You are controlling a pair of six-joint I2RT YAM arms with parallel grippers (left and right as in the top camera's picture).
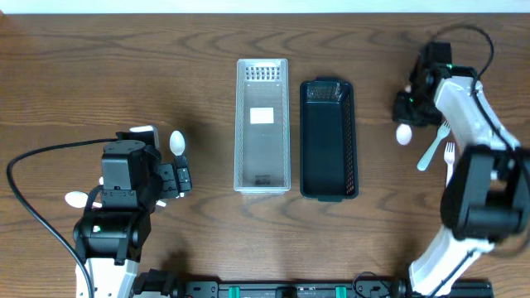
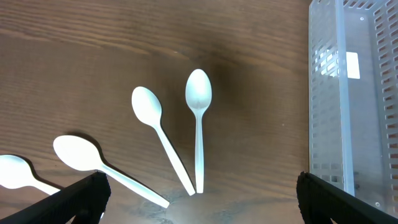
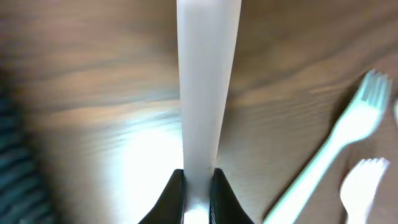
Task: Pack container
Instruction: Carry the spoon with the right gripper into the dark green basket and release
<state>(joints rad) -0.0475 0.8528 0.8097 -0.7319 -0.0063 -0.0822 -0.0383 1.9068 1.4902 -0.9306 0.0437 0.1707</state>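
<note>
Next, I let go of the white plastic utensil with my right gripper on the bottom of the black container [image 1: 320, 141], around its middle.
A clear container [image 1: 240, 124] and a black container [image 1: 352, 141] stand side by side at the table's middle. My right gripper [image 1: 407, 103] is right of the black one, shut on a white plastic utensil [image 3: 205, 93] by its handle. The utensil's rounded end [image 1: 403, 133] hangs over the table. A light mint fork and a white one lie just right of it and also show in the right wrist view [image 3: 351, 127]. My left gripper [image 2: 199, 202] is open and empty over several white spoons [image 2: 199, 118], with the clear container [image 2: 354, 106] at its right.
The left arm's base and cable take up the lower left of the table. One spoon [image 1: 176, 142] lies by the left gripper, another [image 1: 76, 199] to the arm's left. The right arm reaches along the right edge.
</note>
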